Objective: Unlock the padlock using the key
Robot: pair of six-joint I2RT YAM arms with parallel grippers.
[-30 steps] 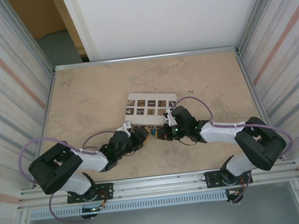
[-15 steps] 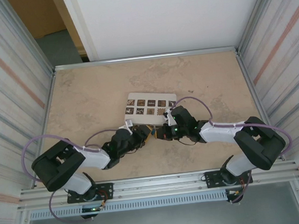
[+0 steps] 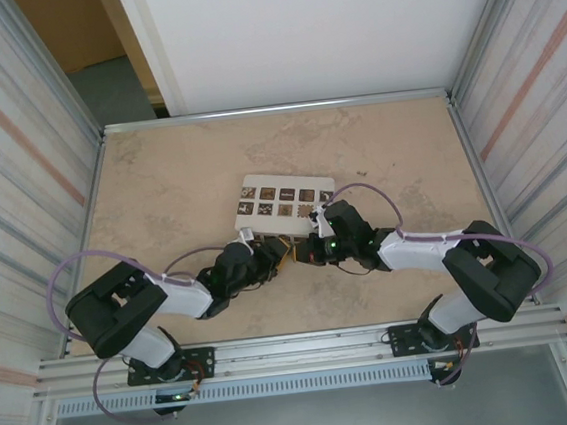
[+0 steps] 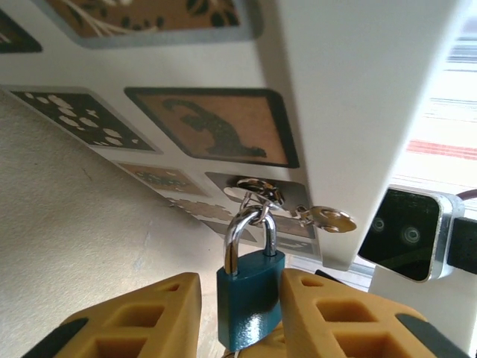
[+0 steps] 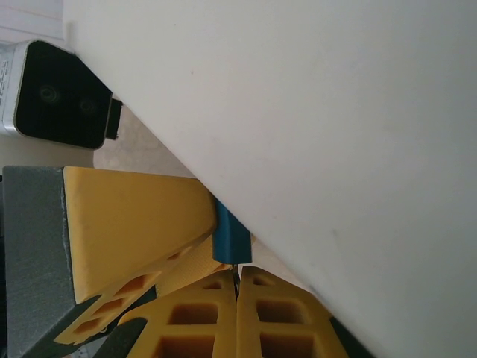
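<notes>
The robot's right gripper holds the key crosswise beside the white box, so it should open, back off and take the key from the front (image 4: 235, 353), lined up with the padlock.
A teal padlock (image 4: 250, 298) hangs by its steel shackle (image 4: 232, 237) from a small chain on the white patterned box (image 4: 350, 112). My left gripper (image 4: 240, 287) is open around the lock body: the right finger (image 4: 343, 313) touches it and the left finger (image 4: 134, 321) stands a small gap away. In the right wrist view my right gripper (image 5: 237, 277) is shut on the key (image 5: 235, 267), whose thin blade meets the underside of the padlock (image 5: 229, 240). From above, both grippers (image 3: 271, 259) (image 3: 308, 253) meet at the box's near edge.
A metal clasp plate (image 4: 332, 218) sits on the box beside the shackle. The white box (image 3: 285, 204) with dark picture tiles lies mid-table. The right wrist's camera housing (image 4: 406, 235) sits close on the right. Striped curtains flank the table on both sides.
My left gripper's jaws have narrowed around the padlock and the left arm has shifted slightly right. The right arm has held still.
</notes>
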